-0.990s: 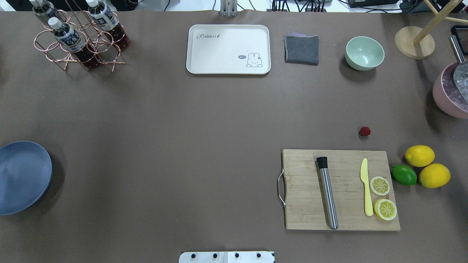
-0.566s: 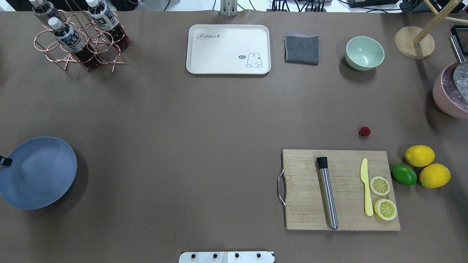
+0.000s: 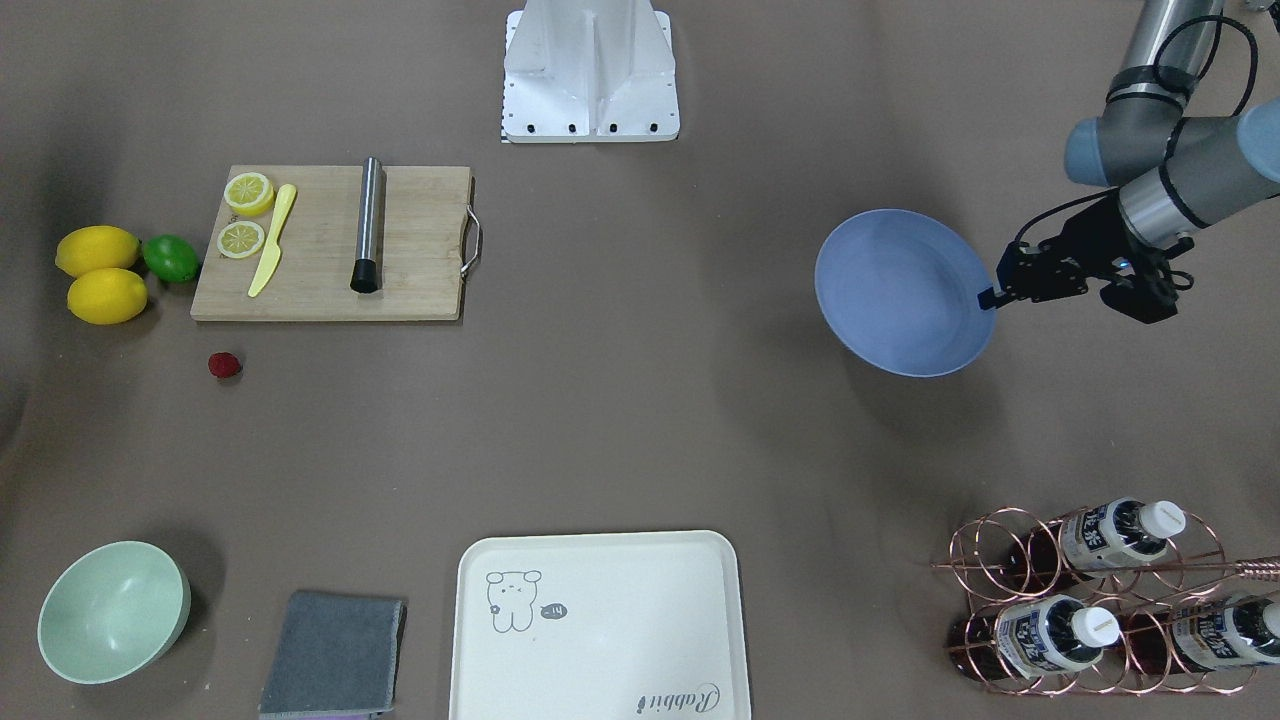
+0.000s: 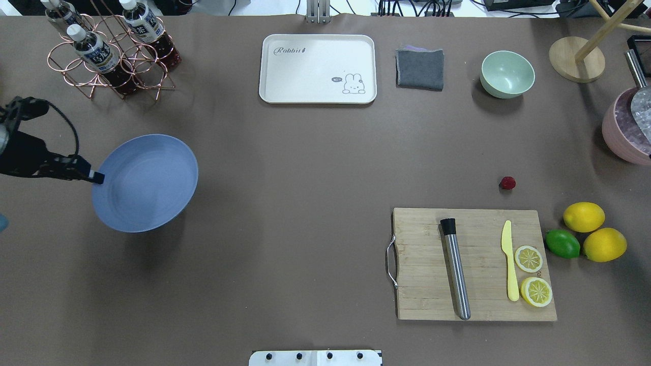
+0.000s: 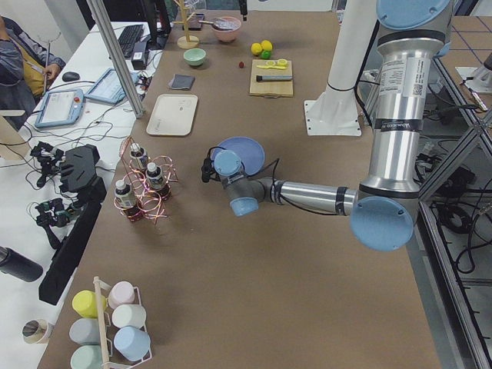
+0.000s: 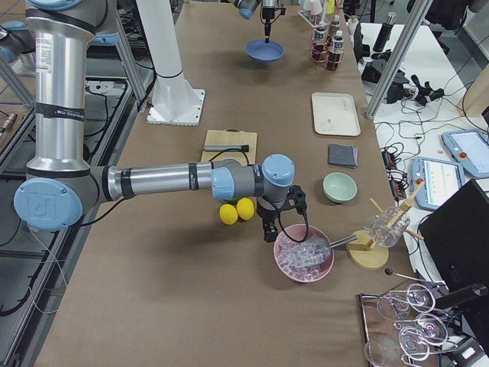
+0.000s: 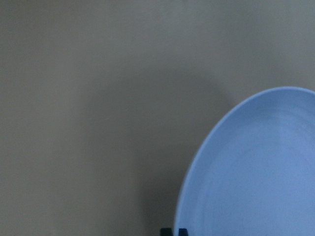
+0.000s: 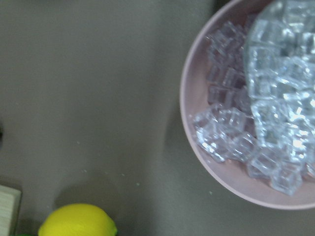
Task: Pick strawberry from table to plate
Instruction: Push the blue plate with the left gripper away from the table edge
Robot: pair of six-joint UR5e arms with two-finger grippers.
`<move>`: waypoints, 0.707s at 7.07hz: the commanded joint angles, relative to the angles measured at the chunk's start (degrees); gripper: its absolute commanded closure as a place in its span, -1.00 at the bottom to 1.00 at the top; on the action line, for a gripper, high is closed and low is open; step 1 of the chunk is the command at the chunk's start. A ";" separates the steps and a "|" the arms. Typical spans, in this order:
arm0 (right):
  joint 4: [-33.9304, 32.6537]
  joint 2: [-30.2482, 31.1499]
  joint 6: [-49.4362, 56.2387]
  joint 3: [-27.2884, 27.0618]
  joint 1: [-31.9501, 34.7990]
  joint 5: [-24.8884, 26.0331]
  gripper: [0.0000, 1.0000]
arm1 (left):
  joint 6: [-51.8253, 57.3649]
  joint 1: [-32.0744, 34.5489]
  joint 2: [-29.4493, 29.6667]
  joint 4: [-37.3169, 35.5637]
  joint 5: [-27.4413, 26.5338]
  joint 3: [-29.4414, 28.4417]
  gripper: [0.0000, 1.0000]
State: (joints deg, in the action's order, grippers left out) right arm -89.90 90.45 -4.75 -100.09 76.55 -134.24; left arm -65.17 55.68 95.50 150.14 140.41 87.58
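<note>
My left gripper needs to set the blue plate free on the bare table (image 3: 566, 296), next to the metal handle that belongs to the cutting board.
The strawberry (image 4: 507, 183) (image 3: 224, 365), tiny and dark red, lies on the brown table (image 4: 305, 203) just beyond the cutting board's far edge. Far from it, on the table's left half, my left gripper (image 4: 94, 177) (image 3: 988, 296) is shut on the rim of the blue plate (image 4: 147, 183) (image 3: 900, 290). The plate hangs tilted above the table and casts a shadow. In the left wrist view the plate (image 7: 256, 172) fills the lower right, with the fingertips (image 7: 182, 231) at its edge. My right gripper (image 6: 269, 232) hovers between the lemons and the ice bowl; it is wide open.
A wooden cutting board (image 4: 422, 290) holds a steel muddler (image 4: 456, 269), a yellow knife (image 4: 509, 264) and lemon slices. Two lemons (image 4: 584, 217) and a lime (image 4: 562, 243) lie beside it. A pink ice bowl (image 4: 618, 137), green bowl (image 4: 507, 74), grey cloth (image 4: 419, 68), cream tray (image 4: 318, 68) and bottle rack (image 4: 109, 51) line the far side.
The plate has travelled from the left edge rightward and farther from the robot's base. The left gripper holding its rim has come into the overhead view. The strawberry has stayed put.
</note>
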 commanded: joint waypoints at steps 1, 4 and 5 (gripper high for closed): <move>-0.01 -5.96 -9.55 0.24 -5.34 -0.06 -1.00 | -12.74 -8.60 7.22 -3.43 -7.56 2.58 1.00; -0.01 -8.00 -14.05 -0.90 -8.34 -0.14 -1.00 | -16.21 -20.38 16.72 -21.97 -21.27 9.18 1.00; -0.01 -8.35 -14.06 -0.99 -8.96 -0.14 -1.00 | -16.21 -24.26 18.65 -22.78 -26.02 7.79 1.00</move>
State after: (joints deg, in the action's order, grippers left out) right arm -89.89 82.63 -18.46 -100.81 68.47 -134.36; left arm -81.12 36.47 111.59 129.94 120.26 95.86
